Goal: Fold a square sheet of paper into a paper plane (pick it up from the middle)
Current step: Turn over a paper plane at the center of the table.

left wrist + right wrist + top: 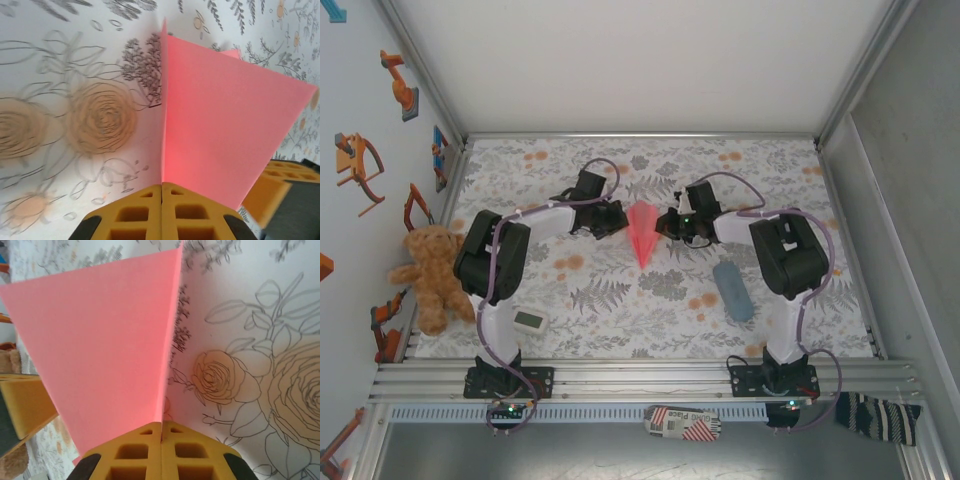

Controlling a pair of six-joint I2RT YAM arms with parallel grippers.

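My right gripper needs to open, as it is shut at the paper plane's side edge, then move over and take the middle fold [642,240] before lifting the paper plane.
The salmon-pink sheet of paper [641,232] is folded into a slim pointed dart, the shape of a paper plane, with its tip toward the near edge. It sits at the table's middle, between the two grippers. My left gripper [619,219] is shut on its left side. In the left wrist view the yellow fingers [135,212] press together at the paper's [220,125] edge. My right gripper [666,224] is shut on the right side. Its yellow pads [190,452] meet at the paper's [100,350] crease. One pink panel stands upright between the jaws.
A grey-blue pouch [732,290] lies near the right arm. A small white device [530,321] rests by the left arm's base, and a teddy bear [432,275] sits at the left wall. The floral cloth [620,310] covers the table.
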